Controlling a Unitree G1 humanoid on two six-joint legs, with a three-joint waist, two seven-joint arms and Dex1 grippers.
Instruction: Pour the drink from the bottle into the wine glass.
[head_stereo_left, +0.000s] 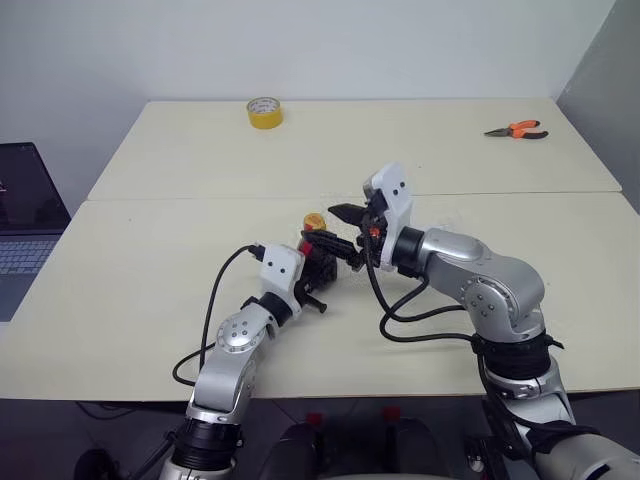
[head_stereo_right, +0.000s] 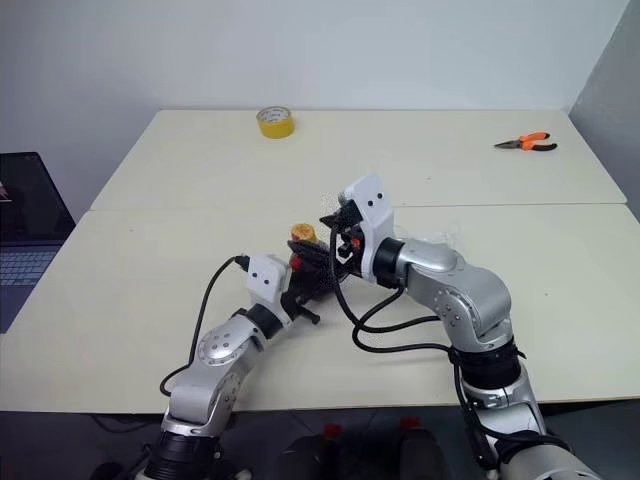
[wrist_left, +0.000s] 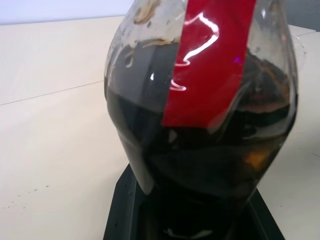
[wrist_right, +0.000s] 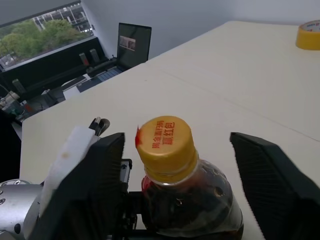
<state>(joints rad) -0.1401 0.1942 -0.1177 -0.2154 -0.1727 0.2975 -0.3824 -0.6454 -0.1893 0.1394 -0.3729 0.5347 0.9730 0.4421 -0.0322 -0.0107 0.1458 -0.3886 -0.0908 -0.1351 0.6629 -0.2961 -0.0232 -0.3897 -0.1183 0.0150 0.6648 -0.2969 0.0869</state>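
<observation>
The yellow cap blocks pouring, so my right hand first grips the cap (head_stereo_left: 314, 221), twists and lifts it off the bottle's neck.
The bottle (wrist_right: 187, 200) stands upright on the table. It is clear plastic with a yellow cap (head_stereo_left: 314, 221) and a red label (wrist_left: 212, 60), and it holds the dark brown drink (wrist_left: 200, 150). My left gripper (head_stereo_left: 322, 268) is shut on the bottle's lower body from the near left side. My right gripper (wrist_right: 177, 140) is level with the cap and open. One black finger (wrist_right: 102, 175) stands on each side of the cap, and neither touches it. The wine glass is mostly hidden behind my right forearm, with just a faint clear edge (head_stereo_left: 452, 220) visible.
A yellow tape roll (head_stereo_left: 265, 113) lies at the far side of the table. Orange-handled pliers (head_stereo_left: 516, 130) lie at the far right. A laptop (head_stereo_left: 25, 215) sits off the table's left edge. Black cables loop on the table by both arms.
</observation>
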